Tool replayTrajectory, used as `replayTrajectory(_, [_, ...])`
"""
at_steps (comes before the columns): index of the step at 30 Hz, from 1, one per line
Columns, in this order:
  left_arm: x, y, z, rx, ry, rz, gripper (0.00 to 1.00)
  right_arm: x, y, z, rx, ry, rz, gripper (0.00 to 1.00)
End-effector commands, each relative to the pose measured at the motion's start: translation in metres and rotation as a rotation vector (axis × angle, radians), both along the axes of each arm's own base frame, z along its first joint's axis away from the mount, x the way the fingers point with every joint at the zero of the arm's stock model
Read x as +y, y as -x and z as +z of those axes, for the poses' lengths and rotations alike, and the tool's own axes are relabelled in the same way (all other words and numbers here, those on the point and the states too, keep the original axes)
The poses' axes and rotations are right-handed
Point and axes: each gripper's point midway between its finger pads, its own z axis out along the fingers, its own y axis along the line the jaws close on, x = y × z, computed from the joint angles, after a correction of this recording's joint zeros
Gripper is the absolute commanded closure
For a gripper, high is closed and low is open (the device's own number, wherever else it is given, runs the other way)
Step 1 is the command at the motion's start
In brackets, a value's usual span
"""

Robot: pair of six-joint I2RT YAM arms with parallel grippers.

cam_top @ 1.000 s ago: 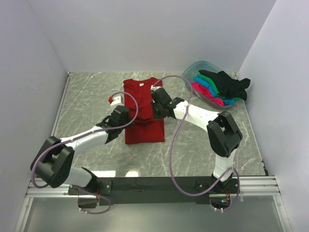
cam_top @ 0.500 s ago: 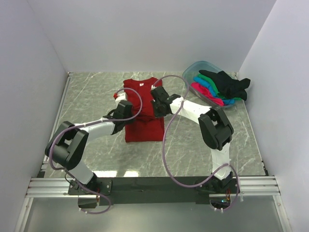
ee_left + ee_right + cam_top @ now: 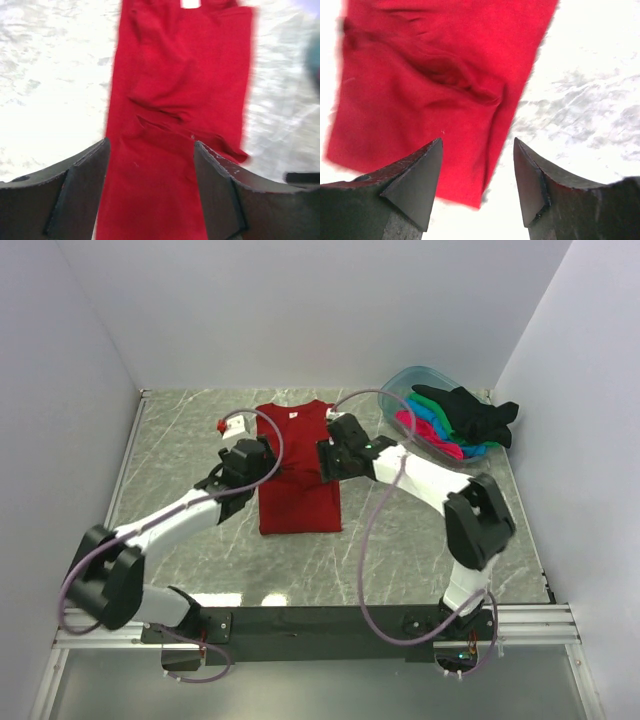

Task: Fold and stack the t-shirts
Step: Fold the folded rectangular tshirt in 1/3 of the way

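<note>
Next, I grasp the near corner [image 3: 264, 530] on my left gripper's own side of the dark red t-shirt, opposite the collar.
A dark red t-shirt [image 3: 298, 475] lies on the table as a long narrow strip, sides folded in and collar at the far end. My left gripper [image 3: 254, 458] hovers over its left edge and my right gripper [image 3: 334, 460] over its right edge. In the left wrist view the red t-shirt [image 3: 175, 95] fills the gap under the open left gripper [image 3: 150, 147], which holds nothing. The right wrist view has the shirt's near corner [image 3: 430, 80] below the open, empty right gripper [image 3: 477, 145]. Black [image 3: 472, 412], green [image 3: 424, 405], blue [image 3: 440, 422] and pink [image 3: 428, 438] t-shirts lie heaped in the tub.
The clear bluish plastic tub [image 3: 420, 373] stands at the far right corner, with the black shirt hanging over its right rim. White walls enclose the marble table [image 3: 180, 440] on three sides. Purple cables loop from both arms over the table.
Both grippers were shut at the red shirt's edges and now stand open, having let go of it. The arms have drawn slightly apart and toward the far end.
</note>
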Motion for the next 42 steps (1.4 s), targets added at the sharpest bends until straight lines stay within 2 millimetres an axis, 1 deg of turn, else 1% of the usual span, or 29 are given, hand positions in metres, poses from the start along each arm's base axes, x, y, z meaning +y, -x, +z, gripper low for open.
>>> replayTrajectory(1, [-0.020, 0.021, 0.016, -0.077, 0.079, -0.037, 0.29, 0.015, 0.008, 0.037, -0.064, -0.167, 0.047, 0.35])
replayTrajectory(2, [-0.034, 0.035, 0.008, -0.068, 0.098, -0.092, 0.32, 0.023, 0.015, 0.039, -0.045, -0.207, 0.085, 0.36])
replayTrajectory(4, [-0.049, 0.046, 0.004, -0.070, 0.150, -0.124, 0.34, 0.031, 0.021, 0.033, -0.015, -0.243, 0.120, 0.39])
replayTrajectory(5, [-0.065, 0.052, 0.005, -0.083, 0.186, -0.166, 0.37, 0.035, 0.023, 0.031, -0.003, -0.255, 0.135, 0.40])
replayTrajectory(6, [-0.068, 0.058, -0.006, -0.065, 0.199, -0.174, 0.37, 0.040, 0.026, 0.026, 0.021, -0.269, 0.152, 0.41])
replayTrajectory(7, [-0.073, 0.062, -0.011, -0.059, 0.207, -0.182, 0.38, 0.043, 0.027, 0.023, 0.034, -0.274, 0.161, 0.42])
replayTrajectory(8, [-0.083, 0.069, -0.021, -0.048, 0.211, -0.205, 0.39, 0.045, 0.028, 0.020, 0.045, -0.278, 0.168, 0.42])
replayTrajectory(11, [-0.094, 0.079, -0.040, -0.010, 0.212, -0.219, 0.38, 0.053, 0.028, 0.012, 0.078, -0.299, 0.196, 0.43])
replayTrajectory(12, [-0.099, 0.085, -0.052, 0.014, 0.203, -0.225, 0.39, 0.056, 0.026, 0.008, 0.092, -0.297, 0.203, 0.44])
replayTrajectory(14, [-0.102, 0.093, -0.066, 0.039, 0.186, -0.226, 0.39, 0.061, 0.028, 0.003, 0.116, -0.303, 0.221, 0.44])
replayTrajectory(15, [-0.103, 0.101, -0.079, 0.069, 0.169, -0.228, 0.39, 0.065, 0.026, -0.001, 0.125, -0.299, 0.229, 0.44])
replayTrajectory(16, [-0.102, 0.103, -0.084, 0.077, 0.158, -0.221, 0.39, 0.066, 0.026, -0.004, 0.135, -0.293, 0.231, 0.44])
replayTrajectory(17, [-0.099, 0.108, -0.096, 0.101, 0.137, -0.216, 0.39, 0.068, 0.025, -0.007, 0.142, -0.287, 0.238, 0.44])
replayTrajectory(18, [-0.100, 0.114, -0.101, 0.115, 0.141, -0.217, 0.39, 0.068, 0.024, -0.016, 0.160, -0.276, 0.232, 0.45])
replayTrajectory(19, [-0.099, 0.116, -0.106, 0.123, 0.140, -0.211, 0.39, 0.070, 0.021, -0.018, 0.166, -0.268, 0.229, 0.45])
replayTrajectory(20, [-0.097, 0.120, -0.112, 0.134, 0.137, -0.209, 0.39, 0.068, 0.018, -0.022, 0.166, -0.250, 0.216, 0.45])
replayTrajectory(21, [-0.095, 0.128, -0.123, 0.159, 0.129, -0.207, 0.40, 0.068, 0.016, -0.030, 0.179, -0.233, 0.209, 0.45])
replayTrajectory(23, [-0.093, 0.134, -0.131, 0.175, 0.129, -0.199, 0.40, 0.067, 0.008, -0.032, 0.169, -0.216, 0.186, 0.45])
replayTrajectory(24, [-0.091, 0.141, -0.140, 0.196, 0.123, -0.197, 0.40, 0.065, 0.004, -0.037, 0.163, -0.193, 0.164, 0.45])
replayTrajectory(26, [-0.090, 0.149, -0.147, 0.213, 0.119, -0.198, 0.40, 0.065, -0.004, -0.033, 0.142, -0.182, 0.146, 0.44])
replayTrajectory(29, [-0.092, 0.166, -0.159, 0.244, 0.102, -0.215, 0.41, 0.062, -0.021, -0.030, 0.107, -0.151, 0.105, 0.44])
replayTrajectory(30, [-0.093, 0.167, -0.159, 0.244, 0.103, -0.207, 0.41, 0.061, -0.025, -0.032, 0.104, -0.137, 0.093, 0.44])
replayTrajectory(31, [-0.092, 0.171, -0.162, 0.249, 0.094, -0.205, 0.41, 0.059, -0.031, -0.028, 0.087, -0.114, 0.074, 0.44])
replayTrajectory(34, [-0.091, 0.181, -0.167, 0.263, 0.066, -0.201, 0.41, 0.052, -0.041, -0.029, 0.070, -0.083, 0.044, 0.43])
replayTrajectory(37, [-0.090, 0.190, -0.170, 0.274, 0.044, -0.197, 0.41, 0.049, -0.037, -0.025, 0.059, -0.086, 0.046, 0.43])
replayTrajectory(39, [-0.093, 0.194, -0.166, 0.270, 0.050, -0.199, 0.40, 0.043, -0.030, -0.018, 0.046, -0.097, 0.043, 0.43])
replayTrajectory(40, [-0.089, 0.195, -0.166, 0.269, 0.030, -0.192, 0.40, 0.041, -0.029, -0.014, 0.036, -0.102, 0.039, 0.43])
replayTrajectory(41, [-0.095, 0.196, -0.158, 0.257, 0.041, -0.201, 0.40, 0.038, -0.026, -0.010, 0.028, -0.107, 0.033, 0.43])
replayTrajectory(42, [-0.095, 0.196, -0.154, 0.248, 0.043, -0.193, 0.39, 0.030, -0.017, -0.004, 0.021, -0.111, 0.027, 0.42])
